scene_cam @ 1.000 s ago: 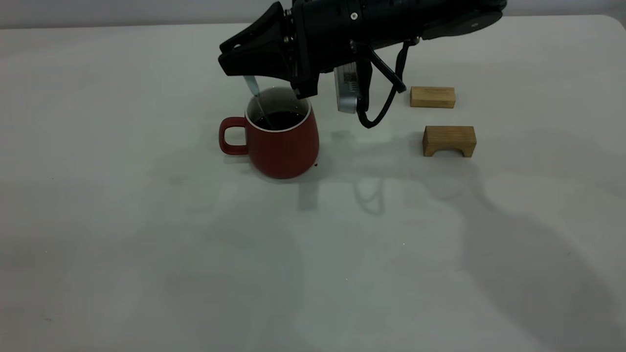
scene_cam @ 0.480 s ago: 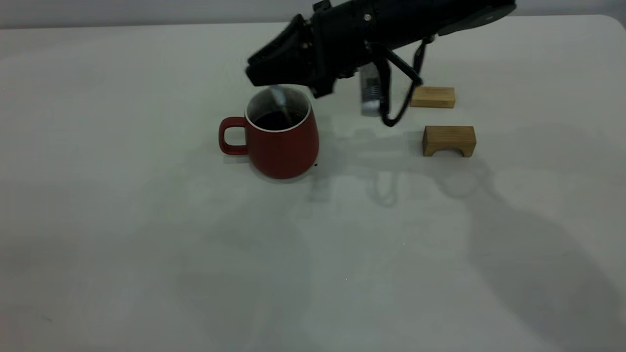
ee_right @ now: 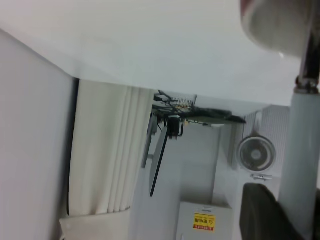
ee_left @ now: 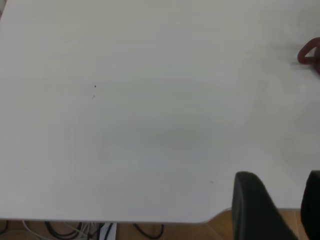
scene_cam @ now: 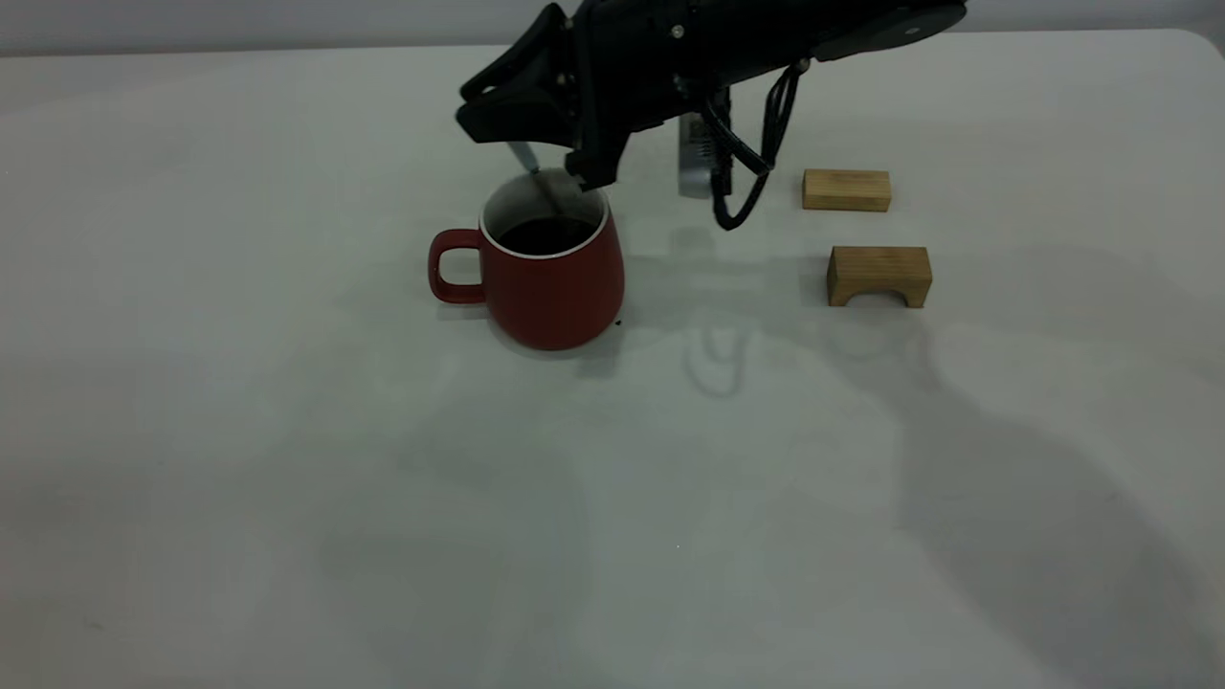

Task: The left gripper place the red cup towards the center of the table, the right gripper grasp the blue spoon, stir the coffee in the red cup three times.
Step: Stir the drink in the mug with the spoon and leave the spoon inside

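Observation:
The blue spoon will stay in the coffee, leaning on the red cup's rim near its handle [scene_cam: 501, 199], after my right gripper releases it.
The red cup [scene_cam: 555, 287] stands upright on the table [scene_cam: 287, 498], a little left of centre, with its handle to the left and dark coffee [scene_cam: 545, 234] inside. My right gripper [scene_cam: 524, 134] hovers just above the cup's far rim, shut on the pale-handled spoon [scene_cam: 526, 158]. The spoon's thin neck slants down into the cup. In the right wrist view the pale handle [ee_right: 300, 165] runs beside a black finger [ee_right: 260, 215] toward the cup [ee_right: 277, 22]. My left gripper [ee_left: 285, 210] sits open over the table's edge, far from the cup [ee_left: 310, 54].
Two wooden blocks lie right of the cup: a flat one [scene_cam: 847, 189] farther back and an arch-shaped one [scene_cam: 879, 276] nearer. A looping black cable [scene_cam: 742, 191] hangs under the right arm between cup and blocks.
The right gripper swung right across the cup's mouth, then back left and slightly up, carrying the spoon round inside the cup. The cup and blocks stayed put.

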`<move>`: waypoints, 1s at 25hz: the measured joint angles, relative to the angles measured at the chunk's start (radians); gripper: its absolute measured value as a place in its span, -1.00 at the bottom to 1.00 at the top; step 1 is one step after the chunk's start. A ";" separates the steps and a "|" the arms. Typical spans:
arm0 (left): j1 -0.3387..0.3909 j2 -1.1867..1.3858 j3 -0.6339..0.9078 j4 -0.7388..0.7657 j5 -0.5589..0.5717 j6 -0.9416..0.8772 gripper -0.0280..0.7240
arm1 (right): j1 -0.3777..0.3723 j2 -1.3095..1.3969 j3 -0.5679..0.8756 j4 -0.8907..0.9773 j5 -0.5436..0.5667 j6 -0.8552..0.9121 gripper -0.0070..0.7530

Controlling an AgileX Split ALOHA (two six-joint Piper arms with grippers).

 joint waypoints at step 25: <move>0.000 0.000 0.000 0.000 0.000 0.000 -0.10 | 0.001 0.002 -0.007 -0.080 0.045 0.182 -0.63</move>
